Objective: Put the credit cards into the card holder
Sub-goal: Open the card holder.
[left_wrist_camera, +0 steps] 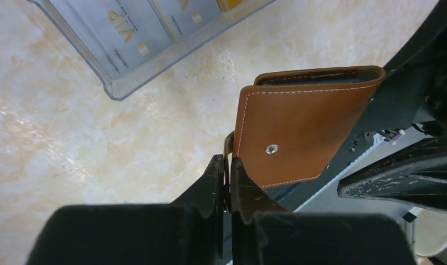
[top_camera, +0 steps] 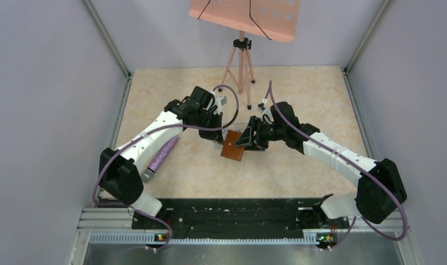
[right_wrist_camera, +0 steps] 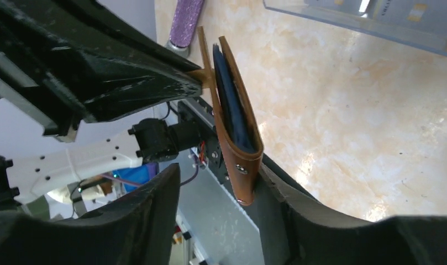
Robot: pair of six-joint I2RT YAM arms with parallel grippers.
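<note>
My right gripper's fingers are around both leaves at the card holder's fold, so it should back off and take only the leaf with the snap tab (right_wrist_camera: 209,66).
The card holder (top_camera: 232,147), a brown leather wallet, hangs folded in the air between both grippers. My left gripper (left_wrist_camera: 227,165) is shut on its snap tab; it also shows in the top view (top_camera: 220,137). The wallet's snap face shows in the left wrist view (left_wrist_camera: 304,127). My right gripper (right_wrist_camera: 218,171) is open, and the wallet's lower end (right_wrist_camera: 237,138) lies between its fingers, against the right finger (right_wrist_camera: 276,193). Pale blue-grey credit cards (left_wrist_camera: 127,33) marked VIP lie in a clear plastic box (left_wrist_camera: 121,88), with an orange-yellow card (left_wrist_camera: 235,4) at its edge.
A purple glittery tube (top_camera: 163,154) lies on the table under my left arm and shows in the right wrist view (right_wrist_camera: 187,22). A pink stand on a tripod (top_camera: 242,61) stands at the back. The clear box (right_wrist_camera: 320,14) lies beyond the wallet.
</note>
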